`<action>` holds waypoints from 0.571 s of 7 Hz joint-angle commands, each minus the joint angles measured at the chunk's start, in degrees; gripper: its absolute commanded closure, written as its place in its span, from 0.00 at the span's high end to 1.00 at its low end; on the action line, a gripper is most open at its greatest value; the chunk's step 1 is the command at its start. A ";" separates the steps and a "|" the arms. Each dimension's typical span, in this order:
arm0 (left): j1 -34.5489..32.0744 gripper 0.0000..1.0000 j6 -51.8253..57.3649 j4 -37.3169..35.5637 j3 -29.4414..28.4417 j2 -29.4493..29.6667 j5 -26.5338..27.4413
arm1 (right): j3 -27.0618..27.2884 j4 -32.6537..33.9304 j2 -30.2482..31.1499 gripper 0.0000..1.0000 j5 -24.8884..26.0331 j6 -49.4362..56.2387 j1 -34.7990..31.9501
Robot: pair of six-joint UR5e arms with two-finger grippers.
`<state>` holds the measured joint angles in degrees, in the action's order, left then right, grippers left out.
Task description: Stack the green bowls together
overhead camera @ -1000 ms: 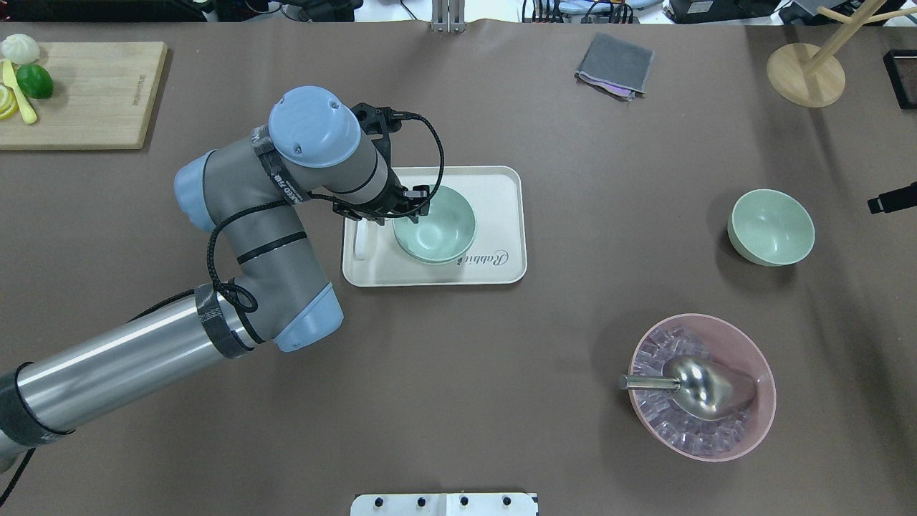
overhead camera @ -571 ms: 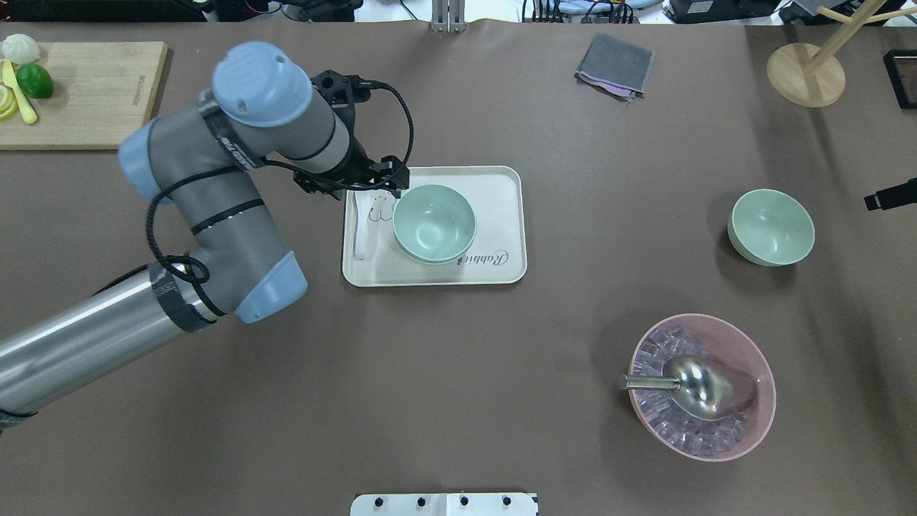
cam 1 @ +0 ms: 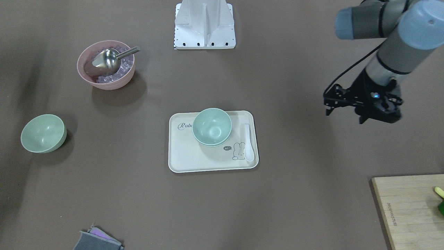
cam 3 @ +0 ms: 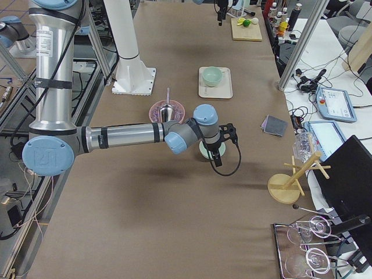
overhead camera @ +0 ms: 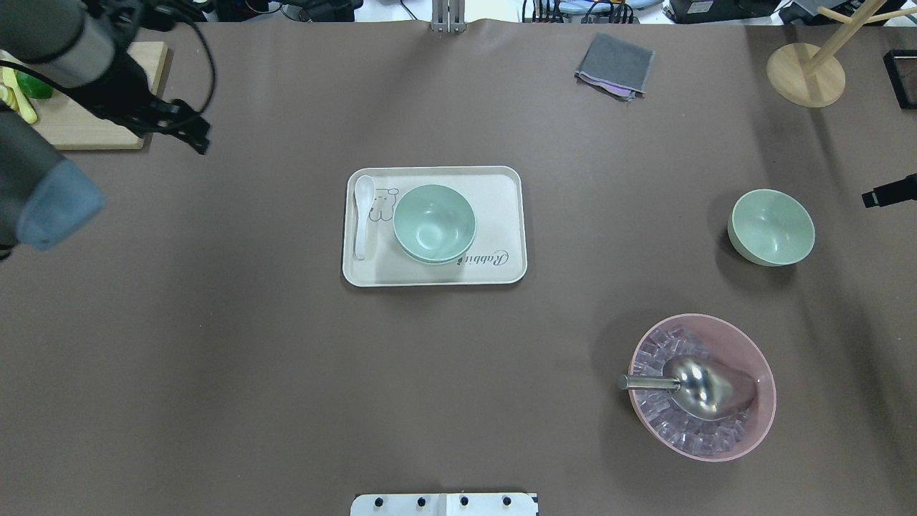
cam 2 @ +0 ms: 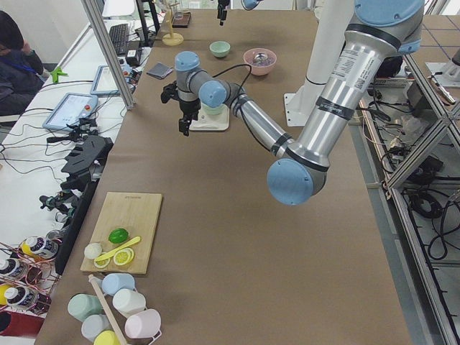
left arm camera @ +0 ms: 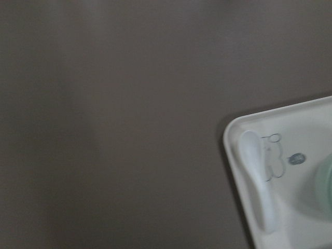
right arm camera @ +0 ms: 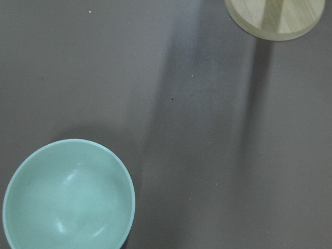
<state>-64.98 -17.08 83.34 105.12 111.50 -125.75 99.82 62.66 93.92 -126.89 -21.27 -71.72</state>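
My right gripper needs to grip the lone green bowl's rim [cam 1: 24,126] [right arm camera: 134,201] on the side facing away from the cream tray.
Two green bowls [overhead camera: 434,223] sit nested on the cream tray [overhead camera: 501,215] at the table's middle, also in the front view [cam 1: 212,126]. The third green bowl [overhead camera: 771,226] stands alone at the right and fills the lower left of the right wrist view [right arm camera: 67,197]. My left gripper [overhead camera: 197,140] is open and empty, high and far left of the tray, near the cutting board; in the front view it [cam 1: 343,116] is at the right. Only a black part of my right gripper [overhead camera: 888,195] shows at the right edge, near the lone bowl; I cannot tell its state.
A white spoon [overhead camera: 362,215] lies on the tray's left side. A pink bowl [overhead camera: 702,387] with ice and a metal scoop is front right. A wooden cutting board [overhead camera: 93,93] with fruit is back left, a grey cloth [overhead camera: 616,64] and a wooden stand [overhead camera: 806,75] at the back.
My left gripper has let go of the top bowl and drawn away up and to the far left. The two bowls stay nested on the tray. The lone bowl has not moved.
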 commanded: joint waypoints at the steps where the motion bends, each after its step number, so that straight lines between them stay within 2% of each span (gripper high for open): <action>1: -15.21 0.99 26.37 -1.87 -6.88 -8.47 -1.24 | 0.37 7.18 -3.64 1.00 -0.02 0.00 0.00; 2: -18.57 0.99 36.66 -0.91 -15.29 -8.84 -0.81 | 0.37 13.66 -7.92 1.00 0.15 0.08 0.18; 3: -22.78 0.99 43.38 -1.25 -18.42 -8.76 -0.81 | -0.33 18.07 -12.23 1.00 1.63 0.09 2.70; 4: -26.22 0.99 45.10 -0.56 -20.20 -11.11 -1.51 | -1.46 20.55 -15.06 1.00 2.87 -1.05 4.90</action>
<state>-86.70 23.08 82.28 88.29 102.35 -126.75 99.44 79.13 82.87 -125.43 -21.46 -69.27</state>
